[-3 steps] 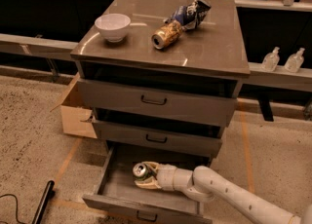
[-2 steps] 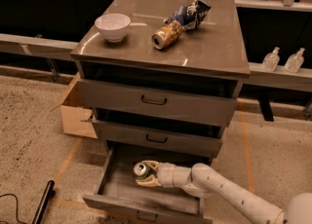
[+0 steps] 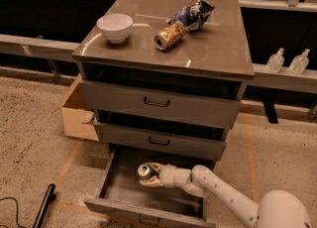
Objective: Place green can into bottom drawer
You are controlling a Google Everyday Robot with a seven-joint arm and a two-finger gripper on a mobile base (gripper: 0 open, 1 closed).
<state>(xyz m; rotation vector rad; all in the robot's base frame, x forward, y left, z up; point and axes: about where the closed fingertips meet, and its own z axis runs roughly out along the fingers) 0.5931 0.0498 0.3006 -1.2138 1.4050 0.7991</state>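
Observation:
Next, I release the green can on the bottom drawer's inside [image 3: 140,178], toward the drawer's side near the cardboard box.
The green can [image 3: 144,171], seen from above with its silver top, is inside the open bottom drawer [image 3: 119,192], near its back middle. My gripper [image 3: 148,175] reaches into the drawer from the right on a white arm, with its pale fingers [image 3: 152,182] closed around the can. Whether the can rests on the drawer floor or hangs just above it cannot be told. The drawer is pulled out and its dark bar handle [image 3: 147,220] shows at the bottom edge.
On the cabinet top [image 3: 213,48] lie a white bowl [image 3: 115,27], a gold-brown can [image 3: 168,35] on its side and a blue-white snack bag [image 3: 194,13]. The two upper drawers [image 3: 157,104] stand slightly open. A cardboard box [image 3: 77,114] sits to the left of the cabinet.
The gripper with the can has moved down into the drawer; the arm's elbow has swung left, further into view.

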